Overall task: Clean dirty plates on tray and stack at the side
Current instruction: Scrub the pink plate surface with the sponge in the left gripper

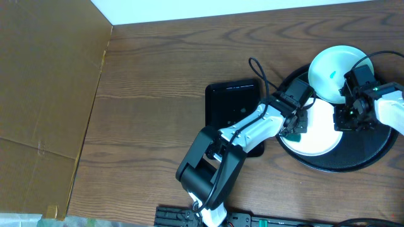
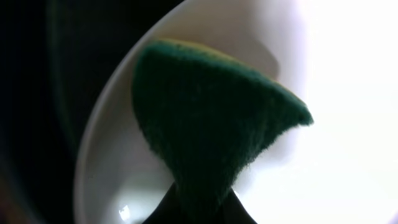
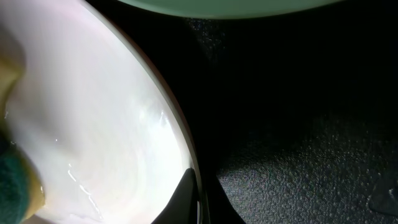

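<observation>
Next, I let go of the green sponge with my left gripper near the middle of the smaller black rectangular tray (image 1: 237,126).
The large round black tray (image 1: 367,151) sits at the right of the table. A white plate (image 1: 319,135) lies on it, and a pale mint plate (image 1: 333,70) with a teal smear overlaps the tray's far edge. My left gripper (image 1: 295,126) is shut on a green sponge (image 2: 205,124), which presses on the left part of the white plate (image 2: 329,93). My right gripper (image 1: 344,120) is shut on the white plate's right rim (image 3: 194,186), one finger inside and one outside. The right wrist view also has the sponge (image 3: 15,183) at its lower left and the mint plate (image 3: 236,6) along its top.
A smaller black rectangular tray (image 1: 232,101) lies left of the round tray, partly under my left arm. A cardboard sheet (image 1: 44,94) covers the table's left side. A cable loops above the left wrist (image 1: 257,68).
</observation>
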You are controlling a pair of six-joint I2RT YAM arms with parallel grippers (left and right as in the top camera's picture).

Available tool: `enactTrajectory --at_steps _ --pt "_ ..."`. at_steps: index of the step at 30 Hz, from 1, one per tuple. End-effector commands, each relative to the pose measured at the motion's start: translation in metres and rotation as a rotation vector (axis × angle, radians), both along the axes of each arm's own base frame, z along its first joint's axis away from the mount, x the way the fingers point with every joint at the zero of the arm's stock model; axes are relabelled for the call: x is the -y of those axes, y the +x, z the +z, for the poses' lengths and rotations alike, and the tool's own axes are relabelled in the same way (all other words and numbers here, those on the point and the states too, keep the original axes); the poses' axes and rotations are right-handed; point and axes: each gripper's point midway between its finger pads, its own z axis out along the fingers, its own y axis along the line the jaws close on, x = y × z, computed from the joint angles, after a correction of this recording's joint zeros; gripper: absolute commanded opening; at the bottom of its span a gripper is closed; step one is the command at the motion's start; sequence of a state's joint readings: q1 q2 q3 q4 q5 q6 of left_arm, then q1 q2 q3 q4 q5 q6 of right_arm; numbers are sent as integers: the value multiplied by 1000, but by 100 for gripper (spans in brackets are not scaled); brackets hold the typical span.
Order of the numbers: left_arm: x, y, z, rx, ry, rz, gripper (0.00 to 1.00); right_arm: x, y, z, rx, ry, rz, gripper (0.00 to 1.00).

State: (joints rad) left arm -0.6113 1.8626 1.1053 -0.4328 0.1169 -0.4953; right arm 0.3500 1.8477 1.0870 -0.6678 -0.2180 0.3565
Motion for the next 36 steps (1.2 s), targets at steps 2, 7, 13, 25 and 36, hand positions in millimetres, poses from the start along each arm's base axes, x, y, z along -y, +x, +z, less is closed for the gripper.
enactTrajectory --at_steps 2,7,13,25,36 --pt "34 -13 -14 -120 -203 6 7 8 -10 -21 -47 -68 -3 1" --pt "65 -24 -20 -198 -338 -22 7 8 -10 -21 -49 -69 -3 1" --pt "80 -36 -26 -245 -384 -66 7 8 -10 -21 -49 -69 -3 1" --pt "-1 -23 -39 -158 -21 25 7 8 -10 -21 -49 -69 -3 1" --pt "-67 -9 -36 -131 216 133 7 8 -10 -21 -49 -69 -3 1"
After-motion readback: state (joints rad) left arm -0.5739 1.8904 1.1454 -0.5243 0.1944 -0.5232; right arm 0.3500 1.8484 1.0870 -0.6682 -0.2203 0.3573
